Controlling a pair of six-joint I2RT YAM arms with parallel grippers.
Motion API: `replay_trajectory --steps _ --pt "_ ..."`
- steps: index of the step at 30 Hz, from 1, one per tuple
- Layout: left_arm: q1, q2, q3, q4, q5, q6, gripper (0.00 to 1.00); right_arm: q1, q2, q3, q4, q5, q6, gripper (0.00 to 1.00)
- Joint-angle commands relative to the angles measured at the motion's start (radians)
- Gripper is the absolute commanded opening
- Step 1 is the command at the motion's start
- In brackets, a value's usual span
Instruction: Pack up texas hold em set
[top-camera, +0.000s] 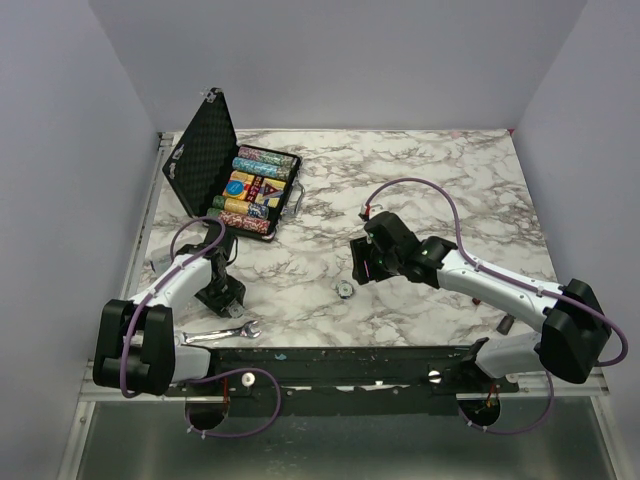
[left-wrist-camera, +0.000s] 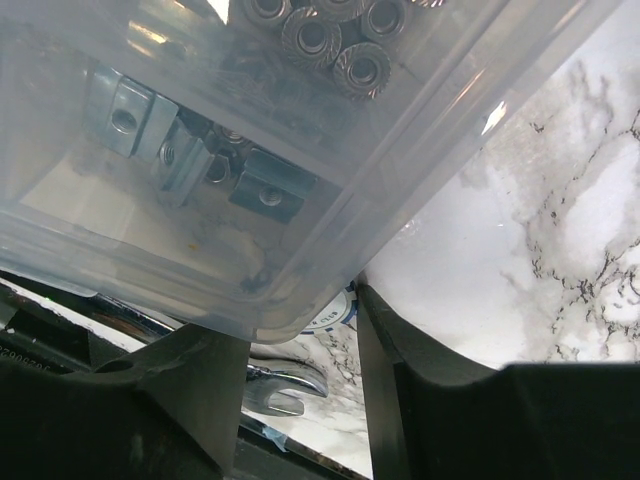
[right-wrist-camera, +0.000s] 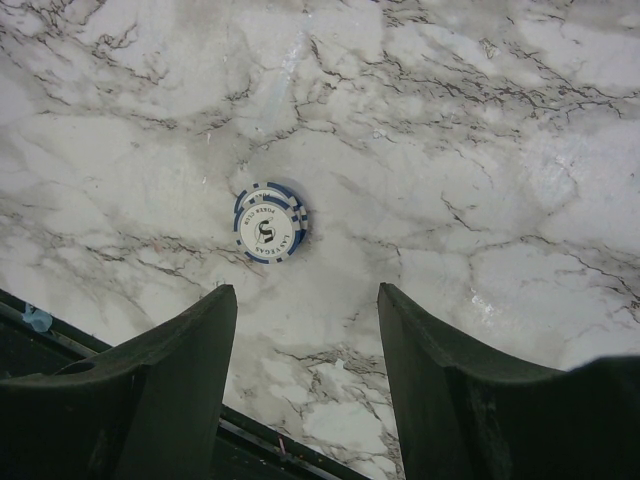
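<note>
I should have my left gripper release the chip it holds on top of the whitish, blue-edged chips (top-camera: 344, 289) that are on the open marble.
The black hinged case (top-camera: 200, 158) stands open at the back left, with rows of multicoloured chips (top-camera: 262, 170) inside. A whitish, blue-edged chip (top-camera: 344, 290) (right-wrist-camera: 270, 222) lies on the marble with a second one offset beneath it. My right gripper (top-camera: 360, 265) (right-wrist-camera: 305, 290) hovers open just short of it, nothing between its fingers. My left gripper (top-camera: 218, 292) (left-wrist-camera: 290, 315) is low near the front left. A clear plastic box (left-wrist-camera: 230, 150) of nuts and metal fittings fills its view, one corner reaching between the fingers. Whether they pinch it is unclear. Another chip (left-wrist-camera: 335, 312) peeks out behind that corner.
A silver wrench (top-camera: 225, 335) (left-wrist-camera: 285, 385) lies by the table's front edge near the left arm. The black rail (top-camera: 350, 365) runs along the near edge. Walls close in the back and both sides.
</note>
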Motion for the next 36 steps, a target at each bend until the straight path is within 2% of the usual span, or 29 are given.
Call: replay_trajectory --steps 1,4,11,18,26,36 --pt "-0.007 0.007 -0.023 0.080 -0.048 -0.031 0.41 -0.002 -0.013 -0.013 0.012 0.006 -0.008 0.61" --pt "-0.010 0.005 -0.026 0.081 -0.045 -0.029 0.39 -0.002 -0.011 -0.013 0.012 0.005 -0.008 0.61" --pt "-0.023 0.003 -0.033 0.117 -0.015 0.012 0.27 -0.001 -0.010 -0.017 0.016 0.007 -0.005 0.61" --pt "-0.083 0.017 0.010 0.120 -0.020 0.046 0.26 -0.002 -0.007 -0.019 0.018 0.008 -0.003 0.61" --pt "-0.193 0.031 0.137 0.091 -0.065 0.082 0.25 -0.001 -0.006 -0.023 0.017 0.017 0.001 0.61" --pt "-0.350 0.128 0.321 0.079 -0.031 0.181 0.23 -0.022 -0.118 -0.046 -0.019 0.233 0.102 0.59"
